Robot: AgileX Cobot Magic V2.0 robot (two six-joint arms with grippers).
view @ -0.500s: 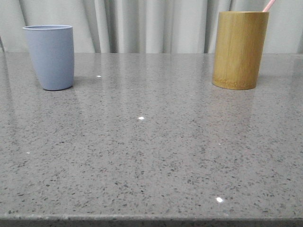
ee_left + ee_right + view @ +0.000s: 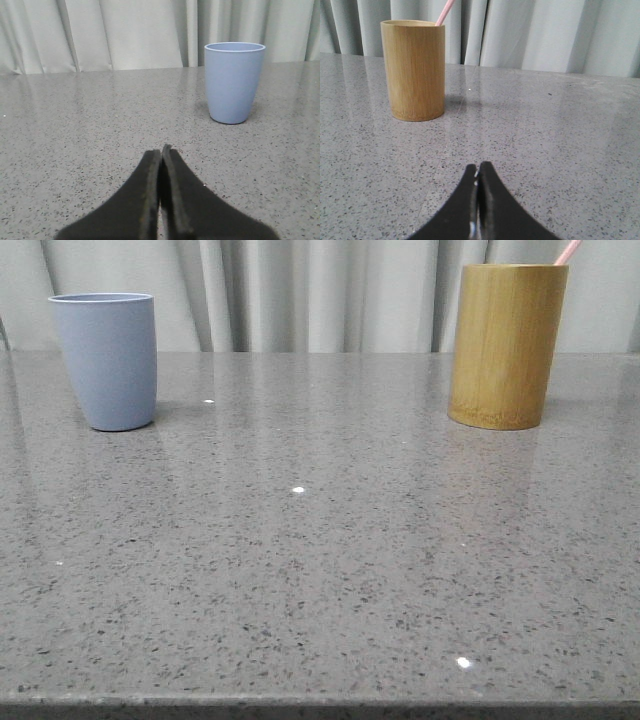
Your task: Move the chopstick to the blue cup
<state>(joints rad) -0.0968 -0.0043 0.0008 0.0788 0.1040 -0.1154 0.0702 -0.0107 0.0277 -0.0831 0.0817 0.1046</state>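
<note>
The robot's left gripper should close on the rim (image 2: 53,299) (image 2: 206,47) of the blue cup, on the side farthest from the bamboo cylinder.
The blue cup (image 2: 108,360) stands upright at the far left of the grey table; it also shows in the left wrist view as the blue cup (image 2: 234,81). A pale pink chopstick tip (image 2: 568,251) pokes out of the bamboo cylinder (image 2: 506,345) at the far right, and the right wrist view shows the same chopstick tip (image 2: 445,11) in the cylinder (image 2: 413,69). My left gripper (image 2: 161,152) is shut and empty, low over the table, well short of the blue cup. My right gripper (image 2: 477,169) is likewise shut on nothing, short of the cylinder. Neither gripper shows in the front view.
The speckled grey table (image 2: 320,560) runs to a front edge at the bottom of the front view. A pale curtain (image 2: 320,290) hangs right behind the table's far edge.
</note>
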